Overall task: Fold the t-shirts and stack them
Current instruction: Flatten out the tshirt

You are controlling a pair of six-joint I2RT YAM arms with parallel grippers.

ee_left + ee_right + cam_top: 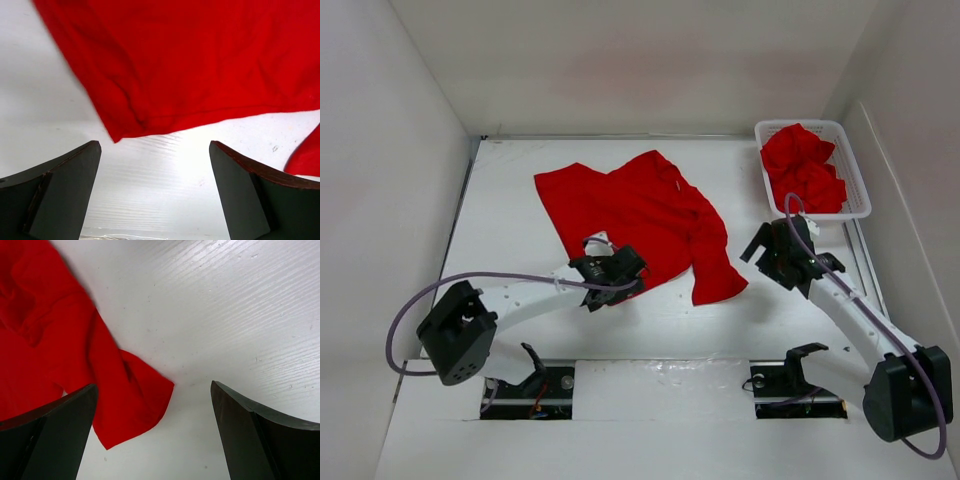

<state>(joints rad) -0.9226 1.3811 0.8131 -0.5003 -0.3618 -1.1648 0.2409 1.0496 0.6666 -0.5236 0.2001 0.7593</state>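
The red t-shirt's hem corner sits just past my left fingers; I'll reach, pinch the hem corner (125, 126), then lift it.
One red t-shirt (640, 215) lies crumpled and partly spread on the white table; a sleeve or corner trails to its lower right (718, 283). More red shirts (803, 168) are bunched in the white mesh basket (858, 170) at the back right. My left gripper (613, 272) is open and empty at the shirt's near hem; the hem corner (120, 134) lies just beyond its fingertips. My right gripper (772, 252) is open and empty, to the right of the trailing corner (135, 405), which lies near its left finger (60, 435).
White walls enclose the table on the left, back and right. The basket stands against the right wall. Purple cables loop from both arms. Two black mounts sit at the near edge by the arm bases.
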